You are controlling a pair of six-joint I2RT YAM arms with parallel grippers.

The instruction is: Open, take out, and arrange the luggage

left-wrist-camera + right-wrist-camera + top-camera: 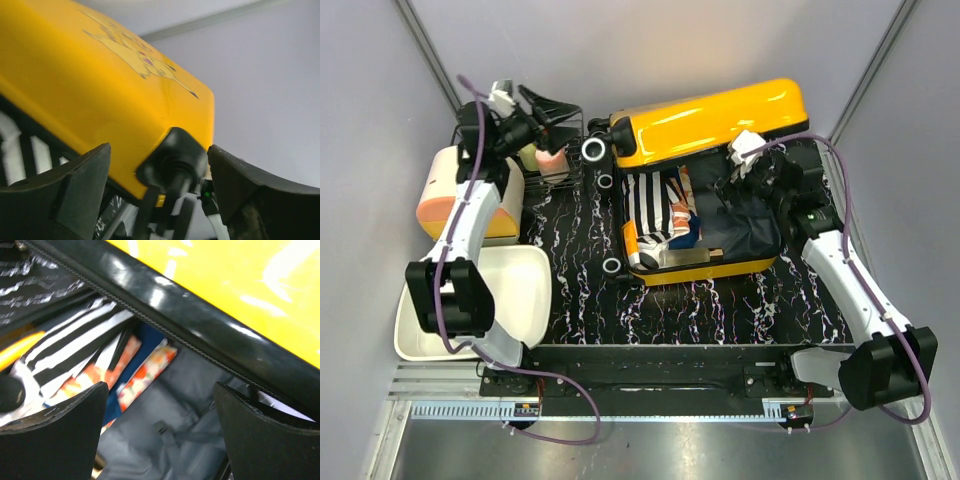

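Note:
Next, I close my left gripper on the side edge of the luggage's base (pixel 620 203), beside the black-and-white striped cloth, between the wheels.
The luggage, a yellow hard-shell suitcase (pixel 710 120), lies open with its lid raised at the back and its base (pixel 720 265) toward me. Inside are a black-and-white striped cloth (pixel 650 205) and a colourful orange-and-blue item (pixel 684 218) on grey lining (pixel 750 225). My left gripper (pixel 558 106) is open just left of the lid's corner. In the left wrist view its fingers (pixel 75 190) frame a black wheel (pixel 175 160) below the printed lid (pixel 135 55), not touching it. My right gripper (pixel 160 410) hangs open over the grey lining (pixel 170 435), under the lid's edge (pixel 200 325).
A white tray (pixel 525 290) sits at the near left, with a cream-and-orange round container (pixel 445 195) behind it. A wire basket (pixel 560 170) holding small pink and green items stands between that container and the suitcase. A black marbled mat (pixel 580 260) covers the table.

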